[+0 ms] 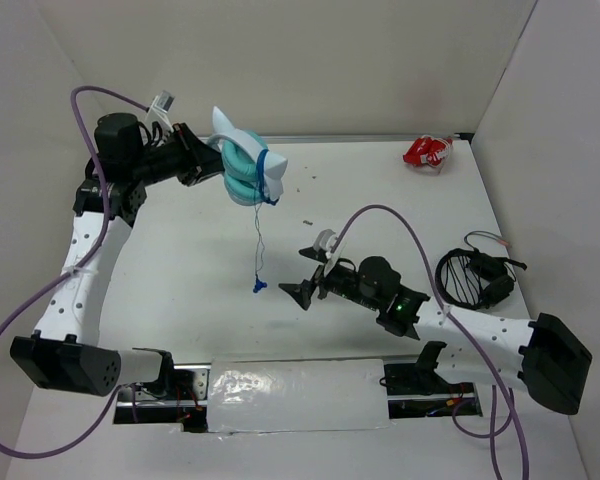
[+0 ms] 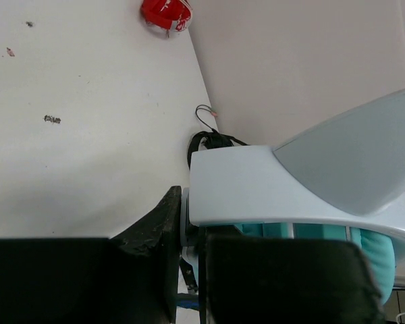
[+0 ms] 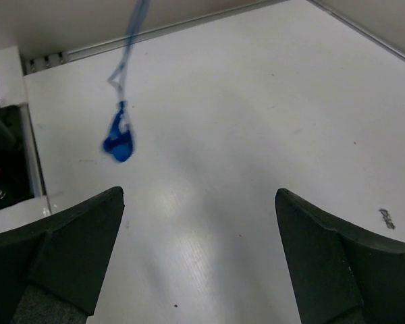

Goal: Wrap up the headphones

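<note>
I need to next close my right gripper on the blue plug (image 1: 260,286) (image 3: 119,144) at the hanging end of the thin blue cable, below the teal headphones.
The teal headphones (image 1: 246,166) with white cat ears are held up off the table at the back left. My left gripper (image 1: 206,160) is shut on their white headband (image 2: 256,182). Part of the thin blue cable is wound around them. The rest of the cable (image 1: 259,240) hangs down, with its blue plug (image 1: 259,286) dangling in the air well above the table. My right gripper (image 1: 308,277) is open and empty, well above the table just right of the plug. In the right wrist view the plug (image 3: 119,140) dangles ahead of the left finger (image 3: 61,250).
A small red-and-white object (image 1: 427,152) lies at the back right corner. A black coil of cable (image 1: 472,275) lies at the right edge. White walls enclose the table on the back and sides.
</note>
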